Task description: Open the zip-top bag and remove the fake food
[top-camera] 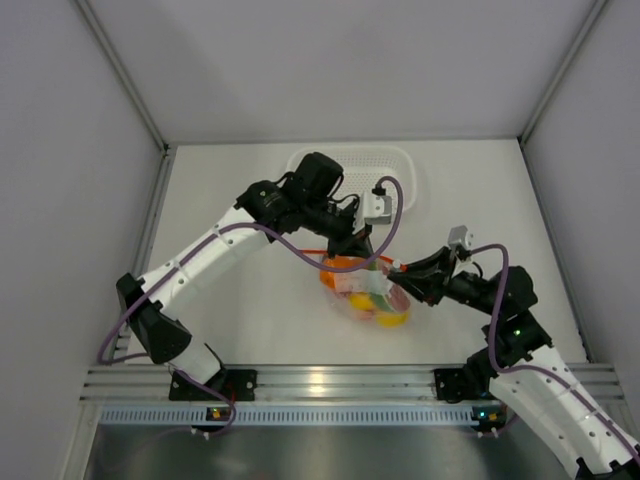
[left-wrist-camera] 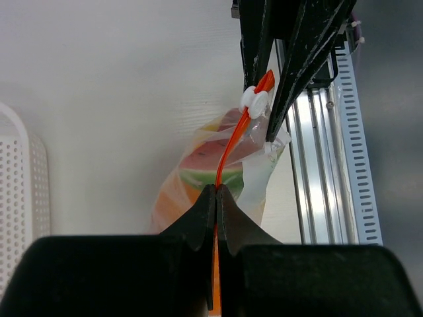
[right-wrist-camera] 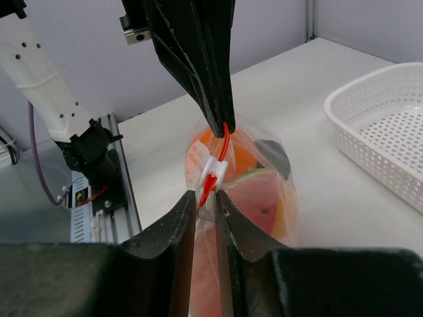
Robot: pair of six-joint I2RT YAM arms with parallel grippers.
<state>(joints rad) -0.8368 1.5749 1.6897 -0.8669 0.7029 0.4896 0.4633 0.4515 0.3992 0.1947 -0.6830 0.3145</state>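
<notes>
My left gripper should leave the middle of the bag's zip, since the white slider is beside my right gripper, then pinch the white slider [left-wrist-camera: 254,102] and pull it along the zip.
The zip-top bag [top-camera: 366,292] hangs upright between both grippers, just above the table, with its orange-red zip strip [left-wrist-camera: 229,145] slightly bowed. My left gripper [top-camera: 362,252] is shut on that strip [right-wrist-camera: 225,135], a short way from the white slider. My right gripper [right-wrist-camera: 206,201] has its jaws drawn in on one corner of the bag, just behind the white slider [right-wrist-camera: 215,173], with crumpled plastic and the strip's end pinched between them. The fake food [right-wrist-camera: 261,198] fills the bag: red, orange, yellow, green and dark pieces show through the plastic [left-wrist-camera: 198,173].
A white perforated basket [top-camera: 398,160] stands on the table behind the bag, near the back wall [right-wrist-camera: 370,125]. An aluminium rail [top-camera: 320,385] with the arm bases runs along the near edge [left-wrist-camera: 330,178]. White walls close in both sides.
</notes>
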